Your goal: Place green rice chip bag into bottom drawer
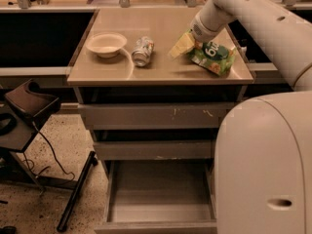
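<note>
Next, I grip the green rice chip bag's end [197, 53] facing the silver-green drink can.
The green rice chip bag [213, 57] lies on the right side of the tan countertop [161, 72], near its front right corner. My gripper [182, 45], on the white arm coming from the upper right, is low over the counter at the bag's left end, touching or very near it. The bottom drawer [161, 191] is pulled out below, grey and with nothing in it. The two shallower drawers [151, 116] above it are closed.
A cream bowl [106, 44] and a silver-green drink can [142, 51] lying on its side sit on the counter's left half. My white body [265, 165] fills the lower right beside the open drawer. A dark stand with cables [29, 106] is at the left on the speckled floor.
</note>
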